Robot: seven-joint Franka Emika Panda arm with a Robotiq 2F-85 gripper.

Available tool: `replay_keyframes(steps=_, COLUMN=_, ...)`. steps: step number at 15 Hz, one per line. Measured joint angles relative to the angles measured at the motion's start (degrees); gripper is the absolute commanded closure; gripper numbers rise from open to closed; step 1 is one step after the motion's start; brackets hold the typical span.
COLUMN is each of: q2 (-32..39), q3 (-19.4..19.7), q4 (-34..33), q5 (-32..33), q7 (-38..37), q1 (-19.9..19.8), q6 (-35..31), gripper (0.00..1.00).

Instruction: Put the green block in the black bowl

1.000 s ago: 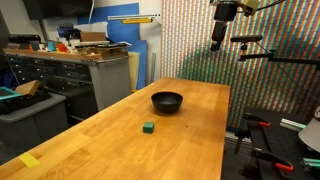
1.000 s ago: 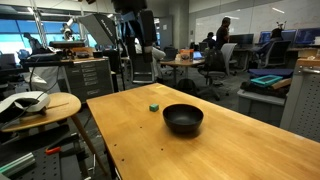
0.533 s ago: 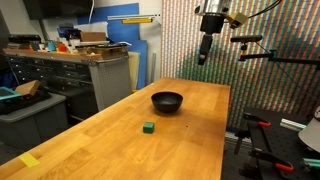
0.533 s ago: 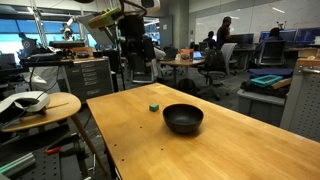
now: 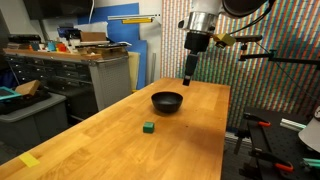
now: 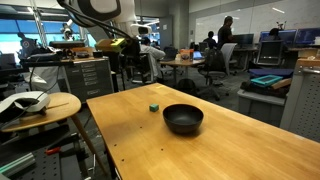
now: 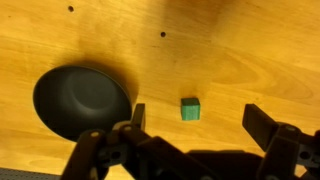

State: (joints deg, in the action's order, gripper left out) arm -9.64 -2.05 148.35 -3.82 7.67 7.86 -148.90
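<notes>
Next, I will lower my gripper to the green block near the black bowl and close it on the block's opposite sides [image 5: 148, 127] [image 7: 190, 109].
The green block [image 5: 148, 127] is a tiny cube lying on the wooden table [image 5: 120, 145], a short way from the black bowl [image 5: 167, 101]. Both show in both exterior views, the block [image 6: 154, 106] nearer than the bowl [image 6: 183, 119] in the first and beyond it in the second. In the wrist view the block [image 7: 190, 109] lies between my open fingers, far below, with the bowl [image 7: 82, 100] to its left. My gripper [image 5: 187, 78] hangs open and empty, high above the table near the bowl. It shows dimly in an exterior view [image 6: 128, 62].
The table's edges drop off on all sides. Grey drawer cabinets [image 5: 70, 75] stand beyond one long edge. A round side table [image 6: 40, 103] with a white object stands beside the table. Lab desks and people fill the background.
My arm has swung down and across from the upper corner toward the bowl. The gripper is lower now. The block and bowl have not moved.
</notes>
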Motion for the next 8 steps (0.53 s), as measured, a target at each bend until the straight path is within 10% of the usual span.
replay_keyframes(steps=8, q2=13.2, q3=-2.9, q4=-6.5, q5=-3.8, q7=5.3, q1=1.3, q6=-7.5, gripper=0.0)
